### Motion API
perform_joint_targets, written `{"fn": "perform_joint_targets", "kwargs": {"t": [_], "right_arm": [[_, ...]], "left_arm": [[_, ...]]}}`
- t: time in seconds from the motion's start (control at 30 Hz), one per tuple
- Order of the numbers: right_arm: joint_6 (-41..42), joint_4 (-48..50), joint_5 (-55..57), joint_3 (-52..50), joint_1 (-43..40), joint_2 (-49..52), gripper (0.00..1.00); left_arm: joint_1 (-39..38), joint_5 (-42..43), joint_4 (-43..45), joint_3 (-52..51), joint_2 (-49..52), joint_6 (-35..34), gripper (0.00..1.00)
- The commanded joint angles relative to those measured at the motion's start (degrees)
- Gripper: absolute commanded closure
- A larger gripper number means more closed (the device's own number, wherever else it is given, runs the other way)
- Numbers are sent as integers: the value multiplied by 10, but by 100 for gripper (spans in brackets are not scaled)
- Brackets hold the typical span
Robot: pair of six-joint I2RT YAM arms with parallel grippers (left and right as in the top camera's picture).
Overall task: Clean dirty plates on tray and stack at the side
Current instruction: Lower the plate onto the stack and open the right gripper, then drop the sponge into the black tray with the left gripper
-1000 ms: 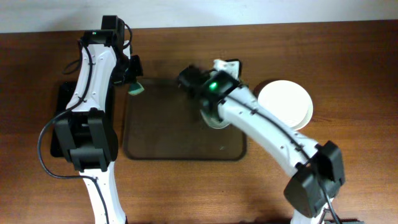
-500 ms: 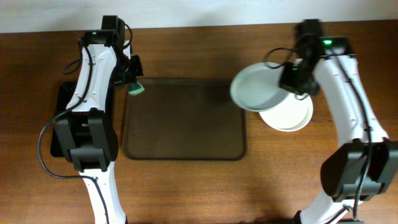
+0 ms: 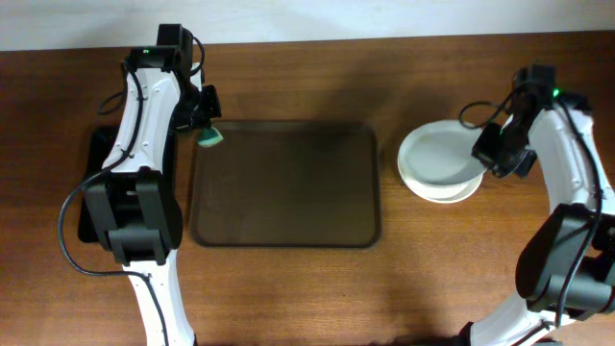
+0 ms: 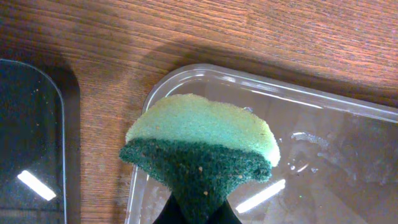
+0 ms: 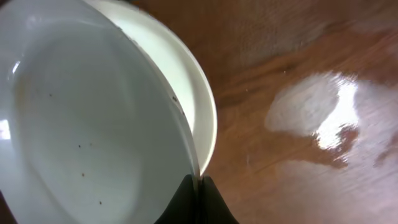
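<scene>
I need to release the green sponge from my left gripper in the black tray [image 3: 159,175], near its edge facing the brown tray.
The dark brown tray [image 3: 283,226] lies mid-table with nothing on it. To its right a white plate [image 3: 434,159] rests tilted over another plate [image 3: 454,195] of the stack. My right gripper [image 3: 487,154] is shut on the upper plate's right rim. The right wrist view shows that held plate [image 5: 81,124], with tiny dark specks, above the lower plate [image 5: 193,81], and the right gripper [image 5: 199,190] pinching the edge. My left gripper [image 3: 205,130] is shut on a green sponge [image 3: 210,137] over the tray's far left corner. Up close the sponge [image 4: 199,143] fans out from the tips of the left gripper [image 4: 198,214].
A narrow glossy black tray [image 3: 96,144] lies left of the brown tray, partly under my left arm, and also shows as the black tray [image 4: 31,124] in the left wrist view. Bare wooden table [image 3: 288,288] surrounds both trays and the stack.
My right arm carried the plate from the tray rightward and brought it down over the stack. The left arm and sponge have not moved.
</scene>
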Motion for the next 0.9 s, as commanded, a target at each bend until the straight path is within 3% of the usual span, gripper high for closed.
{"fn": "perform_joint_targets", "kwargs": {"t": [0.0,0.07,0.1,0.13,0.17,0.23,0.27,0.37,0.6,0.87], "right_arm": [[3,40,3,-56,2,-12,96],[3,62,3,-74,2,-12,83],[2,71,0,-80,2,-12,67],[2,74,1,-80,2,-12,60],[2,79,0,-80,3,-12,47],[-2,88,-9,-80,2,-12,29],[-10,92,-16,-80,2,-12,25],[-36,75,-56,-56,3,-12,24],[-48,21,-100,9,43,-54,24],[-47,46,-100,12,163,-79,20]], "left_arm": [[-2,7,-2,8,9,-1,100],[-2,7,-2,8,9,-1,100],[-2,7,-2,8,9,-1,100],[-2,7,-2,8,9,-1,100],[-2,7,-3,8,9,-1,100],[-2,7,-4,8,8,-1,100],[-2,7,-4,9,8,0,100],[3,4,-41,40,0,40,100],[52,-84,-185,139,-28,40,100],[154,-104,-248,104,-47,40,100]]}}
